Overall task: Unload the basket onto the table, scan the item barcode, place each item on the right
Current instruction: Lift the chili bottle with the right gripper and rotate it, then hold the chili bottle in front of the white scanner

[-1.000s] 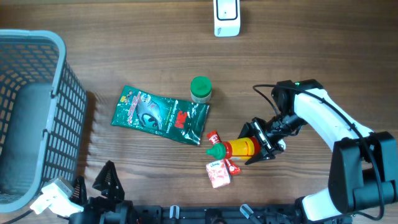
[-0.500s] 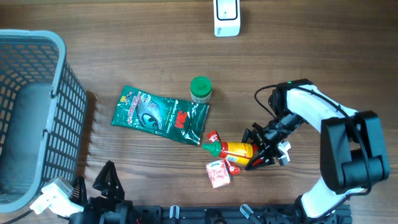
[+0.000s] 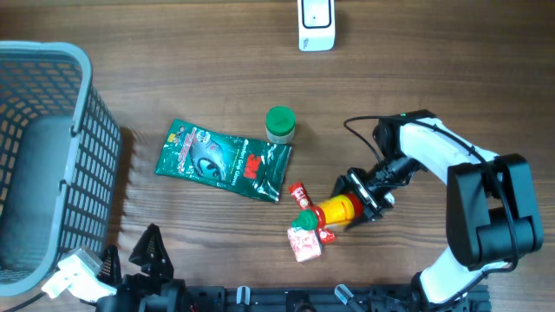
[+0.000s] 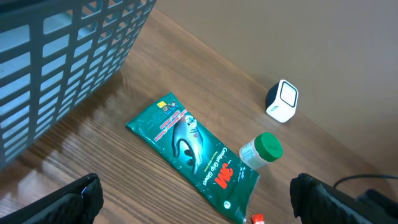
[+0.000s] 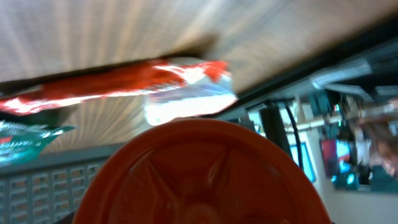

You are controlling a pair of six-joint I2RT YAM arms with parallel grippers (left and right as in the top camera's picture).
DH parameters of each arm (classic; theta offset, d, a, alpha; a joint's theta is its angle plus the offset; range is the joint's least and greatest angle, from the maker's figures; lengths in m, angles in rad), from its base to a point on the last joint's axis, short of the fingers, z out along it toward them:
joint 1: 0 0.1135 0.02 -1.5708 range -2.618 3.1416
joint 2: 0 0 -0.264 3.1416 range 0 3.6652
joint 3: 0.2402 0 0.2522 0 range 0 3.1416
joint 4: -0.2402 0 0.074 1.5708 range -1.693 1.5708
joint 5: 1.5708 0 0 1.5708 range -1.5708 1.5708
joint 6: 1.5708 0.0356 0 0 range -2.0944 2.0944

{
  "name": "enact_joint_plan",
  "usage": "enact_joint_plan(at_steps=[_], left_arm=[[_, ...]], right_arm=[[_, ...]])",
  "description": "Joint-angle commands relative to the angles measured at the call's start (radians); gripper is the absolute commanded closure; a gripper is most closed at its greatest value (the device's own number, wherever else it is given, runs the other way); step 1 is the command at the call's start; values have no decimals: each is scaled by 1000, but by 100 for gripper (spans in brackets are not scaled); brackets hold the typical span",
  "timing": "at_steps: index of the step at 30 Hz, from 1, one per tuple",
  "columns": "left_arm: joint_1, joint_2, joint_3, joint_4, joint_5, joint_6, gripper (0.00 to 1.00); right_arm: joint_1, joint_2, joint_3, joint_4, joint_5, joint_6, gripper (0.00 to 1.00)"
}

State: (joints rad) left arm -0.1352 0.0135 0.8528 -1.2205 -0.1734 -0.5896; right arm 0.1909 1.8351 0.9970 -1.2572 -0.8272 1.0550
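Observation:
My right gripper needs to let go of the sauce bottle on the bare table (image 3: 539,146) just behind the black elbow of that gripper's arm.
My right gripper (image 3: 362,196) is shut on the base end of a sauce bottle (image 3: 336,209), yellow and red with a green cap (image 3: 305,219). The bottle lies nearly level just above the table, cap pointing left. Its orange-red base (image 5: 205,177) fills the lower half of the right wrist view and hides the fingers. The white scanner (image 3: 316,24) stands at the table's far edge, also seen as a small white box (image 4: 283,101). My left gripper (image 4: 199,200) is open at the near left edge, nothing between its fingers (image 4: 87,196).
A green 3M packet (image 3: 224,161) lies mid-table, a green-lidded jar (image 3: 279,124) just behind it. Small red packets (image 3: 304,243) lie under the bottle's cap. A grey basket (image 3: 82,130) stands at the left.
The right gripper has turned the bottle over the last second; the cap end swung toward the front. The left arm has not moved.

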Motion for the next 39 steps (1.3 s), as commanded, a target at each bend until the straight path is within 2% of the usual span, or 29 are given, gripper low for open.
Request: enact_joint_plan(at_steps=[1,5,10,12,14,18,20,22,25,28,30,35,36,39], left_arm=[[7,-8,3,3,5,-6,0],[7,-8,3,3,5,-6,0],[7,-8,3,3,5,-6,0],[7,-8,3,3,5,-6,0],[7,-8,3,3,5,-6,0],[7,-8,3,3,5,-6,0],[7,-8,3,3,5,-6,0],[7,-8,3,3,5,-6,0],[7,-8,3,3,5,-6,0],[7,-8,3,3,5,-6,0],[7,-8,3,3,5,-6,0],[7,-8,3,3,5,-6,0],[7,-8,3,3,5,-6,0],[7,-8,3,3,5,-6,0]], right_arm=[[-5,13,16,135,-125,-62,71],[-16,13,18,381,-221,-60,76],[-71,0,39,405,-241,-68,78],[-94,-28,52,404,-238,-60,87],[-109,-73,79,406,-214,-41,89],[-116,-169,170,434,15,50,78],[-116,-207,203,562,190,75,66],[-116,-212,203,696,239,123,54],[-116,-196,201,871,305,253,53],[-114,-175,201,1019,435,293,49],[-108,-153,201,1085,462,330,39],[-79,-24,201,1394,439,334,40],[-74,27,201,1541,397,354,40],[-71,113,201,1753,394,443,40]])
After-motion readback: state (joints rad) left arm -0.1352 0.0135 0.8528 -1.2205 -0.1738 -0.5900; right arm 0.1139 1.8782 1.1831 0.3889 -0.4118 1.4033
